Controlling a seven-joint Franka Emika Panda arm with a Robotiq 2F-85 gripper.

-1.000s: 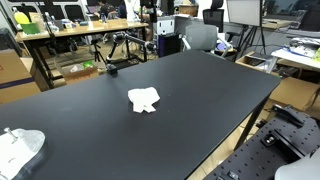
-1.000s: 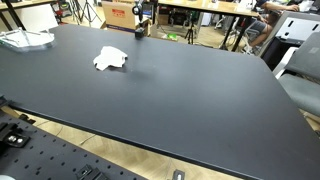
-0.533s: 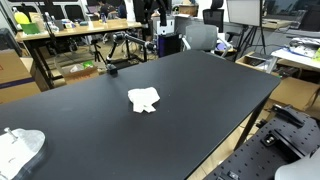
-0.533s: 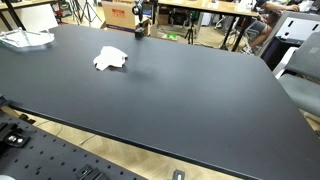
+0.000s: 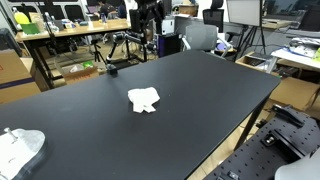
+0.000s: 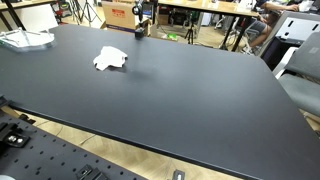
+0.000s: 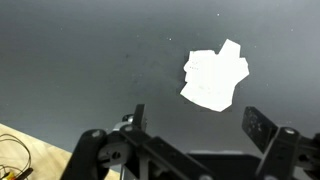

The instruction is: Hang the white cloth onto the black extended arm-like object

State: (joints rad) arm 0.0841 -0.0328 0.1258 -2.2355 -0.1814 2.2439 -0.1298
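The robot's gripper needs to next move to the white cloth's far corner (image 5: 133, 95) (image 7: 213, 100), on the side of the cloth toward the white plastic item, and close there.
A crumpled white cloth (image 5: 144, 99) lies flat on the black table (image 5: 210, 90); it also shows in the other exterior view (image 6: 111, 59) and in the wrist view (image 7: 214, 78). A small black arm-like stand (image 5: 110, 68) sits at the table's far edge and is seen in both exterior views (image 6: 140, 25). My gripper (image 7: 197, 125) is open and empty, high above the table, with the cloth just beyond its fingertips. A dark shape at the top of an exterior view (image 5: 150, 14) seems to be the gripper.
A flat clear plastic plate (image 5: 20, 148) lies at a table corner (image 6: 25, 38). Desks, chairs and boxes stand behind the table. A perforated board (image 6: 60, 160) runs along one table edge.
The dark shape at the top of an exterior view has come further down into the picture. The cloth has not moved.
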